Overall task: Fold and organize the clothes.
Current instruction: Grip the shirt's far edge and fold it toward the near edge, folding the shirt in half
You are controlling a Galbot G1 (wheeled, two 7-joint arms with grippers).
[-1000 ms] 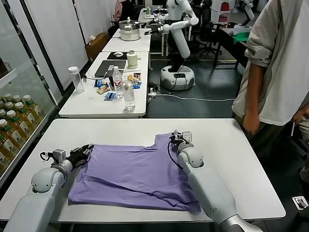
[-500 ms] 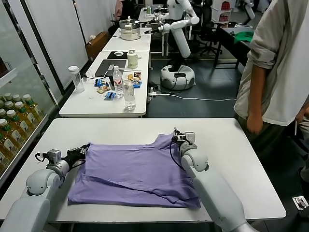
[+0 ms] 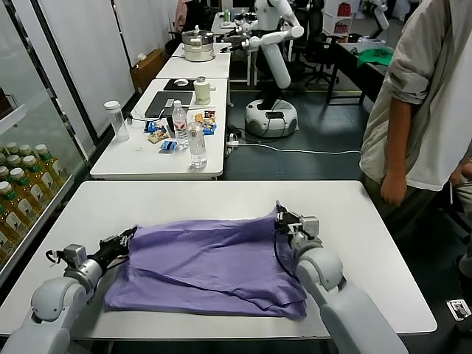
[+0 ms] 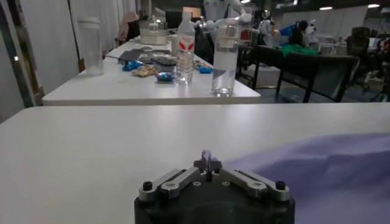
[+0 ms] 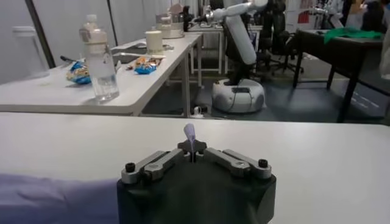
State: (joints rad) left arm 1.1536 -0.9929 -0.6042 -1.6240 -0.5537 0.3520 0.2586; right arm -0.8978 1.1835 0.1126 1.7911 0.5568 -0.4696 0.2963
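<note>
My right gripper is going to release the lavender T-shirt's lifted corner along the shirt's side edge, closer to its near edge (image 3: 286, 253).
The lavender T-shirt (image 3: 206, 262) lies on the white table (image 3: 221, 199), its far edge lifted off the surface. My left gripper (image 3: 130, 234) is shut on the shirt's far left corner; a tuft of fabric shows between its closed fingers in the left wrist view (image 4: 206, 157). My right gripper (image 3: 280, 218) is shut on the shirt's far right corner; a tip of purple cloth sticks up from it in the right wrist view (image 5: 190, 134). The near edge of the shirt rests on the table.
A person (image 3: 420, 103) stands at the table's right side. A second table (image 3: 158, 158) behind carries water bottles (image 3: 196, 144), a cup and snacks. A white robot (image 3: 271, 66) stands farther back. Bottled drinks (image 3: 22, 184) line the shelf at left.
Both grippers have pulled back toward me and outward with the shirt's far corners, lifting and stretching its far edge. The person has shifted slightly.
</note>
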